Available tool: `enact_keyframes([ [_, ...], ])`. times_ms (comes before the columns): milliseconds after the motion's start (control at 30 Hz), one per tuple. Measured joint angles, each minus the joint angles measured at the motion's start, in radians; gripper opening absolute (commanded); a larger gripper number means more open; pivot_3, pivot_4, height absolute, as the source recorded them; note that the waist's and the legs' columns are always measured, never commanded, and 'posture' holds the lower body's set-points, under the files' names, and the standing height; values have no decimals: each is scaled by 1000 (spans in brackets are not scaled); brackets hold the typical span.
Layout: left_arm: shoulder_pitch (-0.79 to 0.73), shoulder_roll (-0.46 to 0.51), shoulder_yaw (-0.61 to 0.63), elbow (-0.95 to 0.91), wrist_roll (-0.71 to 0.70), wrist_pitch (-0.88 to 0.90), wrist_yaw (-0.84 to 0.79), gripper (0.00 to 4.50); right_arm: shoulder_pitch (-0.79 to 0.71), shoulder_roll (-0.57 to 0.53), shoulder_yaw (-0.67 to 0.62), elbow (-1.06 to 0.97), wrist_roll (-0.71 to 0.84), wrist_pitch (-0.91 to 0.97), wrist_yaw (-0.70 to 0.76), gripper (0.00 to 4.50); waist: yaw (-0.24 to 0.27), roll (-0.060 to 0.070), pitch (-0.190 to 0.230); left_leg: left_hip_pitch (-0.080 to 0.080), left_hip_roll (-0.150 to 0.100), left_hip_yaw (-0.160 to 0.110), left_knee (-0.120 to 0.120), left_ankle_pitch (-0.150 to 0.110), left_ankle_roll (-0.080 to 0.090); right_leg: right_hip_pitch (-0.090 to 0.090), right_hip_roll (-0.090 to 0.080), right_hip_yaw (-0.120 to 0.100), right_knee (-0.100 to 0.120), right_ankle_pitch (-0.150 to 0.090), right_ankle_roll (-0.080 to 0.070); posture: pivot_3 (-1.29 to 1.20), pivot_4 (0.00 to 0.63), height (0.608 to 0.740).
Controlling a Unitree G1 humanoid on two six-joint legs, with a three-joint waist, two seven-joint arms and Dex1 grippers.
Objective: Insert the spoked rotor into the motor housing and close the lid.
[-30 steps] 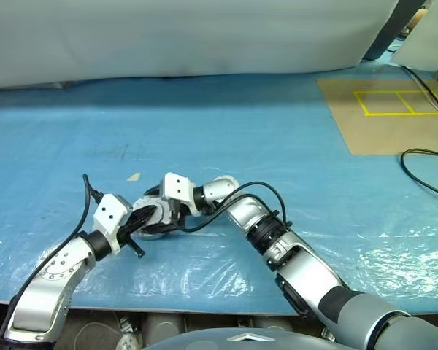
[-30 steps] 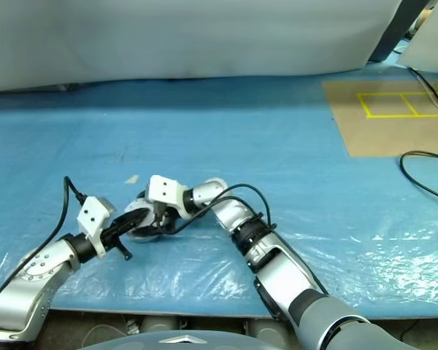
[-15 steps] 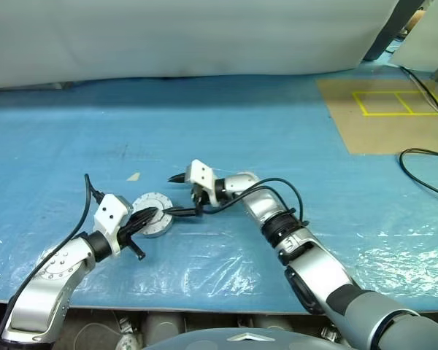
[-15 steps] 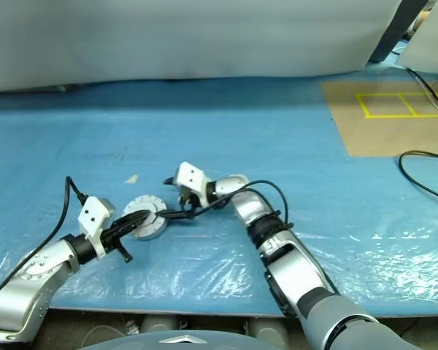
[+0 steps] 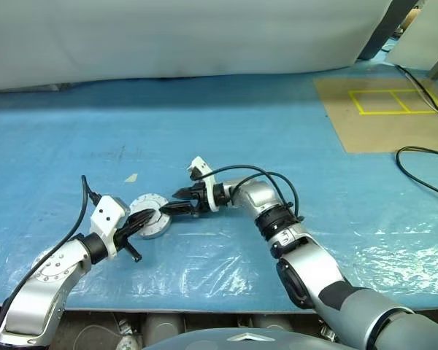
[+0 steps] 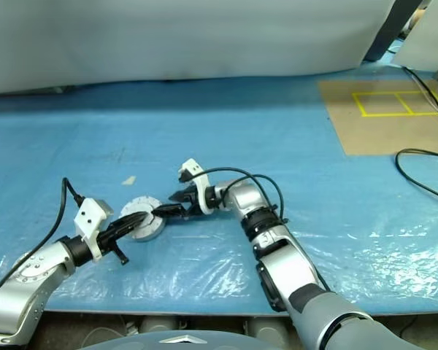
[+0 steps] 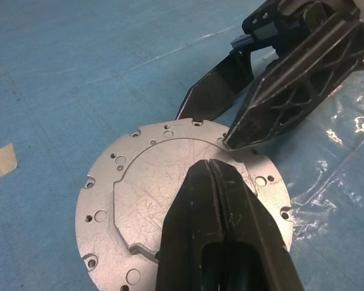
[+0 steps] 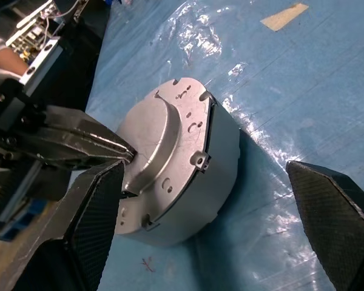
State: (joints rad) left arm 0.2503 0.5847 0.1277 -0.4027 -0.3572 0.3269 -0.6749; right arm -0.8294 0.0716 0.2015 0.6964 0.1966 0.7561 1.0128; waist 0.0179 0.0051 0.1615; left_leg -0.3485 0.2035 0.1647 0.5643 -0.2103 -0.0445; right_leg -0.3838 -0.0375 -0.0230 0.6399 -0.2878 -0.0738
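Observation:
The fingers of my right gripper sit at a slant across the motor housing, so they should turn square to it and pinch from the lid's edge (image 8: 168, 195) to the bottom side of the motor housing.
The motor housing (image 8: 221, 167) stands on the blue table as a short grey cylinder. The lid (image 7: 139, 194), a grey disc with a notched edge, lies flat on top of it. My left gripper (image 5: 147, 216) is shut, and its tips (image 7: 211, 173) lie over the middle of the lid, touching it or just above it. My right gripper (image 5: 172, 203) is open on the housing's right side and points at it. One of its fingers (image 8: 94, 212) is by the lid's edge, and the other is clear of the wall. The spoked rotor is hidden.
A scrap of beige tape (image 5: 132, 177) lies behind the housing. Brown cardboard with yellow tape lines (image 5: 379, 117) sits at the far right, with a black cable (image 5: 423, 164) near it. Crinkled clear film (image 5: 204, 262) covers the table's front edge.
My right gripper has moved off the housing, drawn back to the right and rolled its wrist, uncovering the lid. My left gripper has stayed where it was.

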Motion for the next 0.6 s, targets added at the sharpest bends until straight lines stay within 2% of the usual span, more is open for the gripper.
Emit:
enact_keyframes([
  [200, 2, 0, -1, 2, 1, -4, 0, 0, -35, -5, -21, -5, 43, 205, -16, 4476, 3, 1, -1, 0, 0, 0, -1, 0, -1, 0, 0, 0, -1, 0, 0, 0, 150, 740],
  [367, 5, 0, -2, 4, 2, -8, 0, 0, 19, -25, 38, -117, 89, 362, 19, 4476, 5, 2, -1, 0, 0, 0, -3, 0, -1, 3, 0, 0, -2, 0, 1, 0, 150, 740],
  [467, 6, 3, 1, 9, 3, -11, -1, 0, 58, 22, 20, -148, 125, 441, -27, 4476, 3, 3, -2, 3, 0, 0, -4, 1, -2, 4, 0, 0, -2, 0, 0, 0, 150, 740],
  [533, 2, 5, 0, 12, 6, -12, 0, 0, 60, 47, -67, -105, 169, 462, -107, 4078, 3, 4, -2, 5, 0, 0, -6, 1, -3, 6, 0, 0, -2, -1, -1, 0, 150, 740],
  [600, 6, 5, -4, 11, 6, -12, 0, 0, 58, 48, -198, -32, 232, 462, -196, 3394, 11, 5, -3, 9, -1, 0, -6, 2, -3, 9, -1, 0, -4, -2, -1, 0, 150, 740],
])
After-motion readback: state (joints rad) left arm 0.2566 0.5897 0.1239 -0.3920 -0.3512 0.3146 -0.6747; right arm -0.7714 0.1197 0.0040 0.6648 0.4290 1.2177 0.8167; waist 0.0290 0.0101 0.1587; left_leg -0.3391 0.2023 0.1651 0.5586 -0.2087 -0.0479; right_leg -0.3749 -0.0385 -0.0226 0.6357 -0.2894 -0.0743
